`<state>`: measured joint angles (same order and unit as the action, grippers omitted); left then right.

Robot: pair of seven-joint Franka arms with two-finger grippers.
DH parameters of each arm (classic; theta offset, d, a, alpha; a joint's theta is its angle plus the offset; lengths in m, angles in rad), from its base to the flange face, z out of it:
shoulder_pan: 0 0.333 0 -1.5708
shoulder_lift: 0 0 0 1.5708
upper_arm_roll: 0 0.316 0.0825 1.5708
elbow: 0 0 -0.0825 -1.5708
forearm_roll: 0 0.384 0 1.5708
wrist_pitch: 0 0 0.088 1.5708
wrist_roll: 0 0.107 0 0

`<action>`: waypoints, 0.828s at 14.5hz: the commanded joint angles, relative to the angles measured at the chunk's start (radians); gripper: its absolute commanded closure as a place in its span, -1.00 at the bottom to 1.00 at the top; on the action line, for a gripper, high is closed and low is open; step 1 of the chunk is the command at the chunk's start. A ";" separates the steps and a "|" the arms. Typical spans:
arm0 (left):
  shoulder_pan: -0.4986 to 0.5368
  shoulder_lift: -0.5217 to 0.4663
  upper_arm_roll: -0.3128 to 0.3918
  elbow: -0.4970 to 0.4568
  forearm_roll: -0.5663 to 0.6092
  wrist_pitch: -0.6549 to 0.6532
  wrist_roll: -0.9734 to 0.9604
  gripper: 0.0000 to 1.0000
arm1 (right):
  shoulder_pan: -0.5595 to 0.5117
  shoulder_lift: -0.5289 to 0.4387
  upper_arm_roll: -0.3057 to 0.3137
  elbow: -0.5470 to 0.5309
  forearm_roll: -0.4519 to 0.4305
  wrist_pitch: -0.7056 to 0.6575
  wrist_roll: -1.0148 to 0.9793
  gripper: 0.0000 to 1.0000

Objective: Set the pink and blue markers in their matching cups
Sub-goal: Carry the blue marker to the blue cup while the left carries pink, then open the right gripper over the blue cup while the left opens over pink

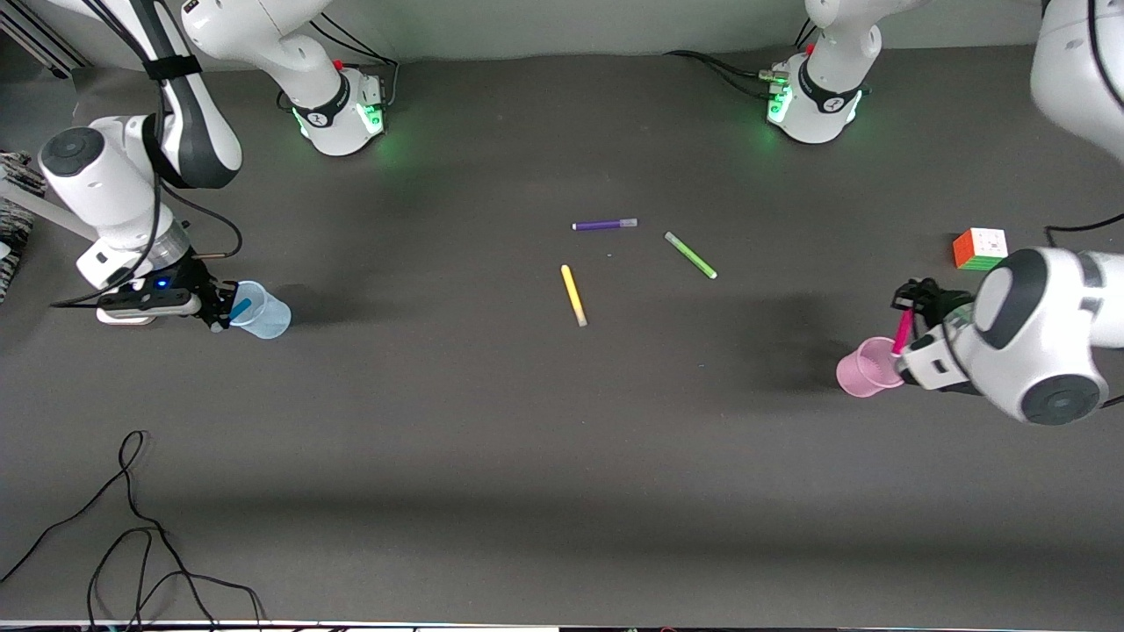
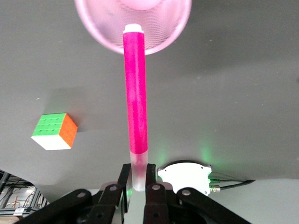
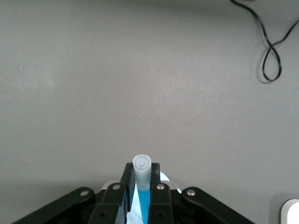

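Note:
I should use my left gripper to put the pink marker, now tilted over the pink cup's rim, down inside the pink cup (image 1: 876, 357) (image 2: 134, 18), with its pale cap leaning on the cup's rim.
My left gripper (image 1: 909, 305) is shut on the pale cap end of the pink marker (image 1: 903, 332) and holds it tilted over the rim of the pink cup (image 1: 865, 369). In the left wrist view the gripper (image 2: 137, 171) holds the pink marker (image 2: 135, 93) with its free end over the mouth of the pink cup (image 2: 163, 32). My right gripper (image 1: 219, 309) is shut on the blue marker (image 1: 241, 309), whose blue end sits at the mouth of the pale blue cup (image 1: 263, 312). In the right wrist view the gripper (image 3: 141, 173) clamps the blue marker (image 3: 145, 200), pale cap outward.
A purple pen (image 1: 604, 225), a green pen (image 1: 690, 255) and a yellow pen (image 1: 573, 295) lie mid-table. A colour cube (image 1: 980, 248) stands near the left gripper and shows in the left wrist view (image 2: 55, 131). A black cable (image 1: 132, 527) lies near the front edge.

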<state>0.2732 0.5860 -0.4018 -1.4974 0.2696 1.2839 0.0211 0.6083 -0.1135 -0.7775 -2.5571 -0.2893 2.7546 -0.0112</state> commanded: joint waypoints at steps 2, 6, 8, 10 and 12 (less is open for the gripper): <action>-0.032 0.075 0.005 0.088 0.017 -0.031 -0.023 1.00 | 0.010 -0.005 -0.017 -0.040 -0.025 0.072 -0.007 1.00; -0.034 0.112 0.006 0.124 0.022 -0.022 -0.023 1.00 | 0.010 0.026 -0.040 -0.061 -0.027 0.102 -0.006 1.00; -0.034 0.121 0.006 0.129 0.046 0.001 -0.023 1.00 | 0.010 0.037 -0.048 -0.065 -0.025 0.103 -0.006 0.90; -0.034 0.133 0.008 0.129 0.063 0.027 -0.020 1.00 | 0.010 0.037 -0.049 -0.065 -0.025 0.100 -0.006 0.21; -0.034 0.140 0.020 0.129 0.072 0.035 -0.020 0.99 | 0.010 0.034 -0.049 -0.061 -0.025 0.094 -0.006 -1.00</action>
<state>0.2523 0.7021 -0.3962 -1.4019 0.3187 1.3191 0.0091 0.6087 -0.0764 -0.8120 -2.6162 -0.2924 2.8305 -0.0113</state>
